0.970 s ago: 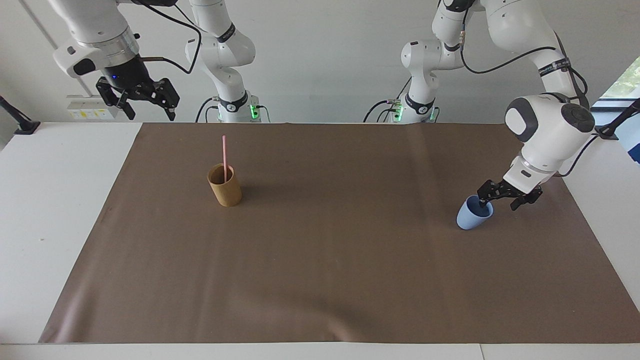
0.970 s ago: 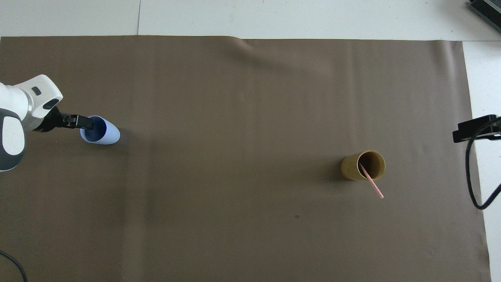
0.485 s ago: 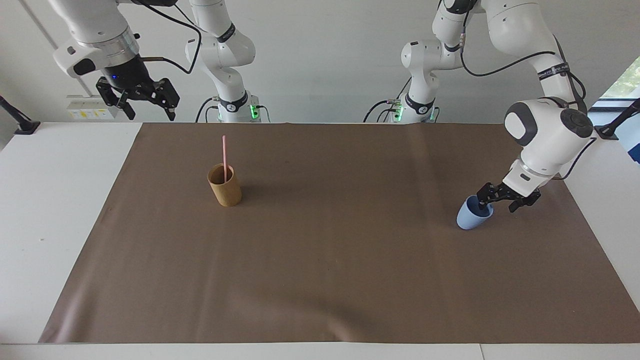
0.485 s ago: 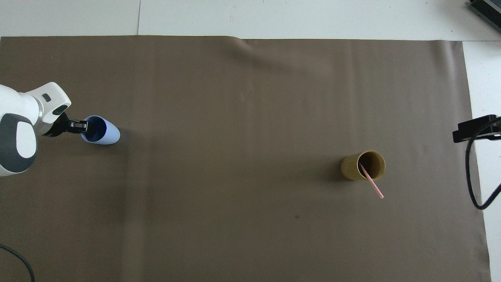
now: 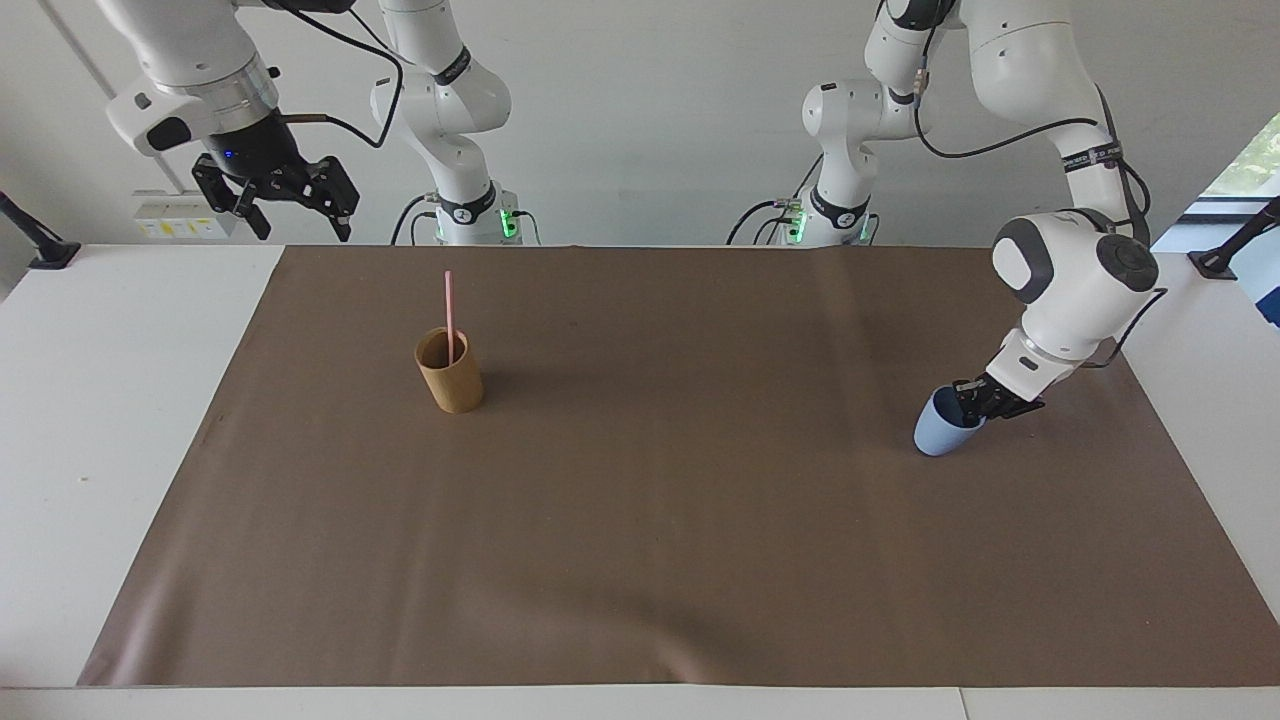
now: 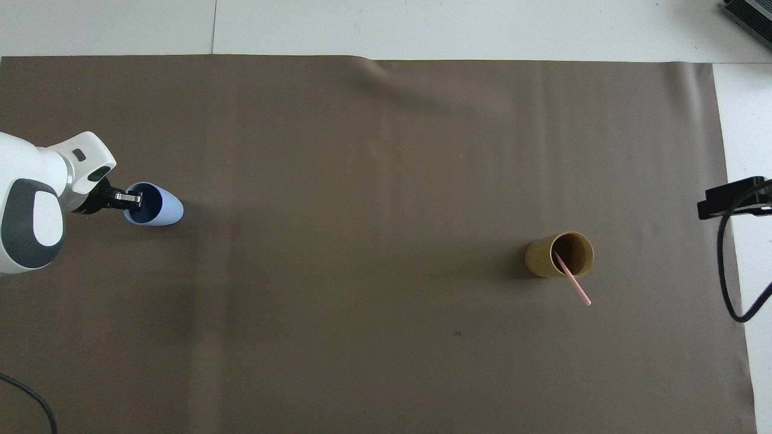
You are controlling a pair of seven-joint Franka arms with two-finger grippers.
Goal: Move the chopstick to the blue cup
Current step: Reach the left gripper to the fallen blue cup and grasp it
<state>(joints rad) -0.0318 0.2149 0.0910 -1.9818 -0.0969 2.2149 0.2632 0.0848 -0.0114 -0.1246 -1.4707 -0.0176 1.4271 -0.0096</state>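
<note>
The robot's right gripper needs to next move to the pale-pink straw and close on its upper part (image 6: 579, 289), just above the tan cup's rim.
The blue cup (image 5: 937, 432) (image 6: 164, 209) stands upright on the brown mat at the left arm's end of the table. My left gripper (image 5: 968, 408) (image 6: 134, 199) is shut on its rim, on the side toward that end, one finger inside the cup. A single pale-pink straw (image 5: 449, 310) (image 6: 573, 280) stands leaning in the tan cup (image 5: 450, 378) (image 6: 543, 258) toward the right arm's end. The right gripper (image 5: 300, 225) hangs open and high above the right arm's end of the table, well clear of the tan cup; this arm waits.
A brown mat (image 5: 640, 520) (image 6: 374, 181) covers most of the white table. A black clamp with a cable (image 5: 42, 252) (image 6: 733, 200) sits at the table's edge at the right arm's end.
The left gripper has closed from wide open onto the blue cup's rim, and its wrist has shifted slightly toward the cup. The right arm has not moved.
</note>
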